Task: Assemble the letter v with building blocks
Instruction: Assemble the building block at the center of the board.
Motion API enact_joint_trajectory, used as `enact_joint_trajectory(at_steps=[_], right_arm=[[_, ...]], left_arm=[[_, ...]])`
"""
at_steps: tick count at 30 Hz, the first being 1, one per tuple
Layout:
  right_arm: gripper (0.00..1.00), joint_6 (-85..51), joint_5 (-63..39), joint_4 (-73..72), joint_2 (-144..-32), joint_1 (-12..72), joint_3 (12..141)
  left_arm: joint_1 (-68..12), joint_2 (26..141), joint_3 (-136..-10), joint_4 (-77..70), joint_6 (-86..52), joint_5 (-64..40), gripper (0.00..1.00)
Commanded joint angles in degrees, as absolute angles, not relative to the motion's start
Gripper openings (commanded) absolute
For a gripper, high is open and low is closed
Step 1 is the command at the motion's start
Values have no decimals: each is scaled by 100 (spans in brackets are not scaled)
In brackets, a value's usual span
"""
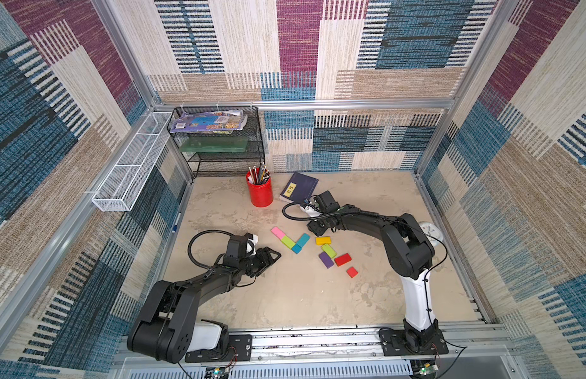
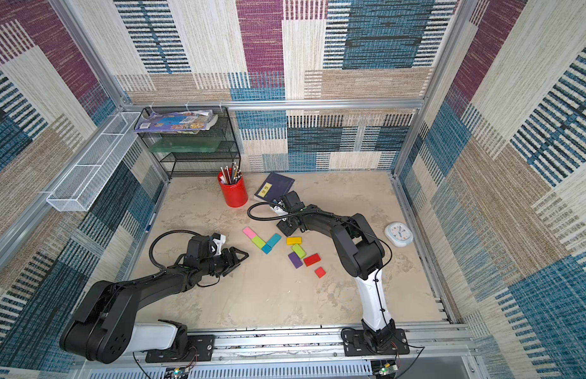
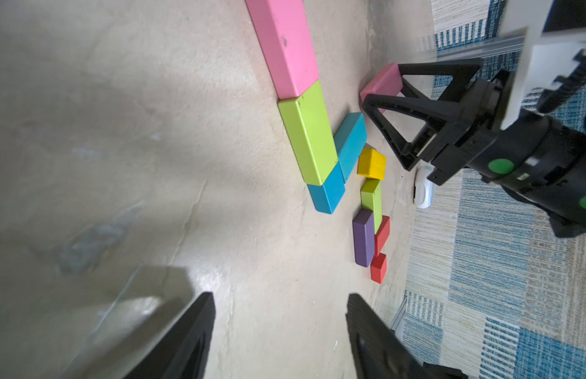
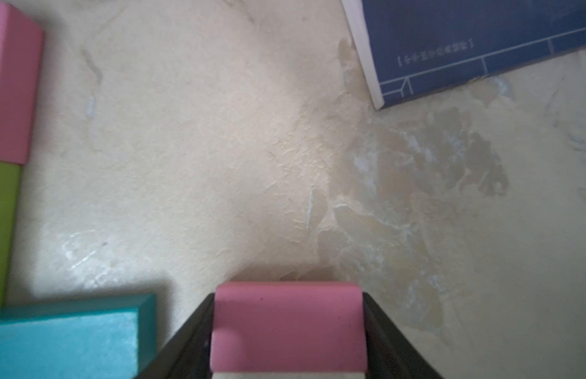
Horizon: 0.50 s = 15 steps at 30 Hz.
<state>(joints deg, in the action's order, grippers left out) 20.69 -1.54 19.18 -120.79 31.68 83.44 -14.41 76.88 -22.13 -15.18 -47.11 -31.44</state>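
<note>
The second pink block, now hidden under the gripper, will be let go by my right gripper on the table (image 1: 316,226) (image 4: 281,353) just past the far end of the teal block.
In both top views a pink block (image 1: 278,232), a lime block (image 1: 288,242) and a teal square (image 1: 297,248) lie end to end in a slanted line. A teal block (image 1: 303,239) rises from the square the other way. My right gripper (image 4: 288,297) is shut on a second pink block (image 4: 288,325), just past the teal block's (image 4: 65,338) far end. From above that block is hidden under the gripper (image 1: 314,229). Yellow (image 1: 323,240), lime (image 1: 328,251), purple (image 1: 326,260) and two red blocks (image 1: 343,259) lie loose to the right. My left gripper (image 3: 279,297) is open and empty, left of the line.
A navy book (image 1: 298,187) lies just behind the right gripper, with a red pencil cup (image 1: 259,192) to its left. A black wire rack (image 1: 219,141) and a white mesh basket (image 1: 130,164) stand at the back left. A white clock (image 2: 398,233) sits at the right wall.
</note>
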Motion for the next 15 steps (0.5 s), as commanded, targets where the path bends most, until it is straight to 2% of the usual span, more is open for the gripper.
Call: enact_joint_trajectory(at_steps=[1, 10, 15], right_arm=[[9, 2196, -322, 1872, -12129, 3097, 8332], [16, 2348, -771, 2084, -12186, 2997, 8228], [25, 2327, -955, 2030, -12079, 2962, 8088]], left_arm=[[-1449, 7557, -2171, -1544, -4480, -3085, 67], [-1450, 7513, -2193, -1348, -4401, -2988, 67], [-1450, 7585, -2258, -1305, -4378, -3044, 67]])
